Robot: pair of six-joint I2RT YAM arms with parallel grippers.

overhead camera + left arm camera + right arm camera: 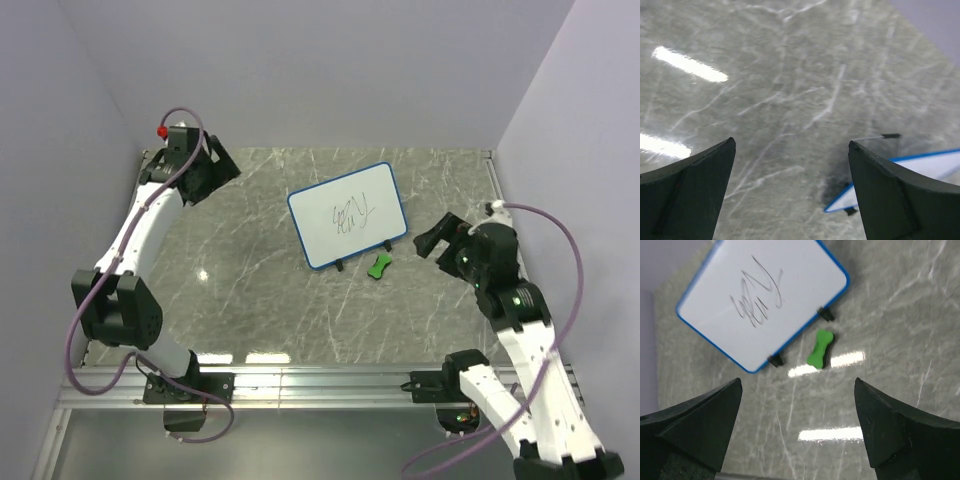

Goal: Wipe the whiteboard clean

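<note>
Next, I close my right gripper on the narrow middle (379, 266) (821, 348) of the green eraser, where the fingers fit between its two wider ends.
The whiteboard (348, 214) has a blue frame, black feet and dark scribbles in its middle. It stands tilted at the table's centre. It also shows in the right wrist view (760, 300), and one corner shows in the left wrist view (840, 202). A small green eraser (379, 266) lies on the table just in front of the board's near right foot, also in the right wrist view (819, 349). My left gripper (222, 165) is open and empty at the far left, away from the board. My right gripper (432, 241) is open and empty, right of the eraser.
The marble-patterned table (250, 290) is enclosed by lilac walls on the left, back and right. A metal rail (320, 385) runs along the near edge, holding both arm bases. Bright light reflections lie on the table surface.
</note>
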